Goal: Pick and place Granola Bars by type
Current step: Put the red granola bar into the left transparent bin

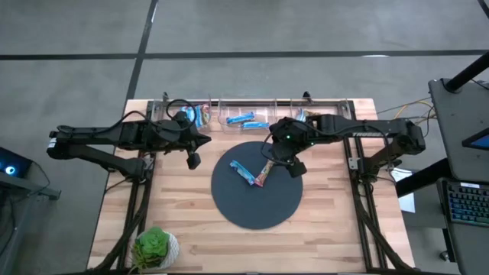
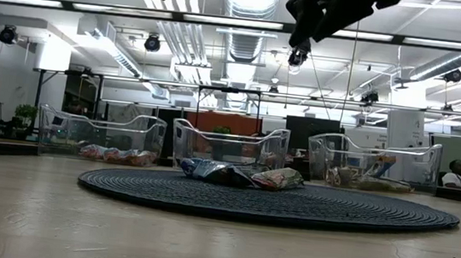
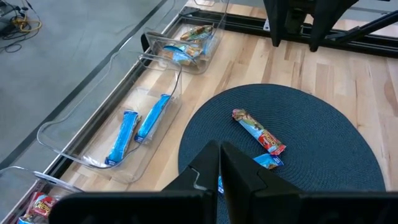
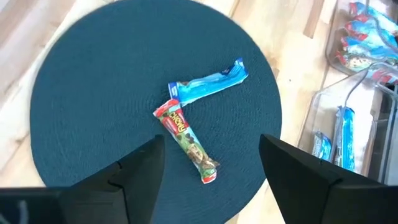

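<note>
Next, I close my right gripper on the green end [image 1: 267,166] [image 4: 203,162] of the red-and-green bar, which is the end farther away from the blue bar.
Two granola bars lie flat on the dark round mat [image 1: 256,206], touching at one end: a bright blue one [image 4: 208,86] and a red-and-green one [image 4: 186,140]. They also show in the high view, the blue bar [image 1: 243,172] and the red-and-green bar [image 1: 264,174]. My right gripper [image 4: 211,180] hangs open and empty above the mat, just right of the bars [image 1: 294,166]. My left gripper [image 3: 221,165] is shut and empty, raised over the wood left of the mat [image 1: 193,159]. Two blue bars [image 3: 137,127] lie in the middle clear bin [image 1: 243,120].
Three clear bins stand in a row along the far edge: the left bin [image 1: 195,116] and the right bin [image 1: 302,114] hold mixed wrapped bars. A potted green plant [image 1: 157,248] stands at the near left corner. Bare wood lies around the mat.
</note>
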`<state>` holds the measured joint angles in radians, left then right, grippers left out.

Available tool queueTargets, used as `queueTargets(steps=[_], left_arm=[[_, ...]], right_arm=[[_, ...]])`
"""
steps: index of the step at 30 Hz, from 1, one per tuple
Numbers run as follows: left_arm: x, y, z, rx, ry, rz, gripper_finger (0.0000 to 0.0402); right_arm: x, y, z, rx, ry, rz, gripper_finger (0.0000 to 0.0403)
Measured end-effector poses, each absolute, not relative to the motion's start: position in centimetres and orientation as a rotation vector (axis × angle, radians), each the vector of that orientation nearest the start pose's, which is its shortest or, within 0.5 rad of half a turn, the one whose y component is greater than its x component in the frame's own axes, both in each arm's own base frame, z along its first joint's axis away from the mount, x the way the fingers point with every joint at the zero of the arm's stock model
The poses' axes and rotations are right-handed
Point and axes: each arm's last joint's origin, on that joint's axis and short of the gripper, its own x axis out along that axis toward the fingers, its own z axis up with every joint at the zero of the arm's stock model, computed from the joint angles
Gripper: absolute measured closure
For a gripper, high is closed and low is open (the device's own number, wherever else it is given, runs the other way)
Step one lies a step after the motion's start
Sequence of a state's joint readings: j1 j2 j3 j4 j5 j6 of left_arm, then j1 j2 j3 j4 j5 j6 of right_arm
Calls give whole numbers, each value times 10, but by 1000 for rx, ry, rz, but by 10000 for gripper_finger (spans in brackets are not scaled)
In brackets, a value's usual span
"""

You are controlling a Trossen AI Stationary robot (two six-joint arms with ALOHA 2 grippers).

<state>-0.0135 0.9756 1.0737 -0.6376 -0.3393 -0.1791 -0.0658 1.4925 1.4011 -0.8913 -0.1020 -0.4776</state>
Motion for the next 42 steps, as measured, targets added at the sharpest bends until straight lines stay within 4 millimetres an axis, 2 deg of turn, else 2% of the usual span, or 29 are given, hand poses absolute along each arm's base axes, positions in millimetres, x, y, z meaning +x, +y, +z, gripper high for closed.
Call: queueTargets(steps=[10, 32, 37, 42], left_arm=[[192, 7, 357, -78, 503, 364, 401], [192, 7, 357, -78, 504, 363, 401], [192, 7, 357, -78, 504, 364, 401], [192, 7, 357, -78, 504, 364, 401]], right_arm=[[300, -21, 308, -371, 990, 279, 166], [303, -22, 302, -365, 956, 262, 173], [311, -26, 291, -362, 946, 250, 172], [325, -29, 268, -380, 1015, 284, 172]])
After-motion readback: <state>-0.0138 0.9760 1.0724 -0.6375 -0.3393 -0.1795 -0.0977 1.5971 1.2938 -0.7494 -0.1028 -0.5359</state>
